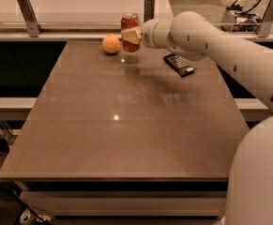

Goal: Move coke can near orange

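Next, I set the coke can upright on the brown table (127, 58) next to the orange, on the side toward the dark wrapper, with my gripper.
The coke can (130, 24) is a red can with a silver top, upright at the far edge of the brown table (126, 121), just right of the orange (111, 44). The orange is a small round fruit resting on the table at the far side. My gripper (131, 34) reaches in from the right on a white arm and is shut on the coke can, its pale fingers (132, 35) across the can's front. The can's base is at or just above the table surface; I cannot tell if it touches. A small gap separates can and orange.
A flat dark snack-bar wrapper (179, 64) lies on the table to the right, under my arm. A glass rail with metal posts (27, 14) runs behind the table's far edge. My white arm (230, 55) crosses the right side.
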You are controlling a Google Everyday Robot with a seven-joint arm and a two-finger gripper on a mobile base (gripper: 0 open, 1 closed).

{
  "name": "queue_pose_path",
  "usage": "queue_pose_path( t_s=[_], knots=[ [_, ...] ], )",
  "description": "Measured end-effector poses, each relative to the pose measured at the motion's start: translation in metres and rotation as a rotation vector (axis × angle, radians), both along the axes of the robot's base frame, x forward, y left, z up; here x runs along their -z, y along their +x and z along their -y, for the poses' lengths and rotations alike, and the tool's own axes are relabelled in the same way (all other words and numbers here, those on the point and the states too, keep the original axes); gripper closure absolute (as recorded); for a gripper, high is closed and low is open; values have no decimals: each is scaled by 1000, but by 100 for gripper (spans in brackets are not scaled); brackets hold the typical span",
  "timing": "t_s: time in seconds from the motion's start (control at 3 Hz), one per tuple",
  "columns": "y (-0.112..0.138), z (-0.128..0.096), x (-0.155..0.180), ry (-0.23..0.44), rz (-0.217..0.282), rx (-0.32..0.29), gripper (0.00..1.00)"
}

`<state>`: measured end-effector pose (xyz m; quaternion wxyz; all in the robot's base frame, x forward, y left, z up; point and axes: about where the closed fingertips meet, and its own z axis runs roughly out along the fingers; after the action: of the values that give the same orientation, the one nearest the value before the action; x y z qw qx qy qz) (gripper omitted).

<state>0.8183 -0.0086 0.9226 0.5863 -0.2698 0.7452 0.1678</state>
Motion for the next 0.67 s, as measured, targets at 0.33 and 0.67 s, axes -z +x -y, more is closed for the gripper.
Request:
queue_pose_path(
  t_s=[0.33,0.67],
  knots=[
    [6,-6,17,-9,-37,5,100],
    [12,-11,33,-19,-71,10,100]
  ],
)
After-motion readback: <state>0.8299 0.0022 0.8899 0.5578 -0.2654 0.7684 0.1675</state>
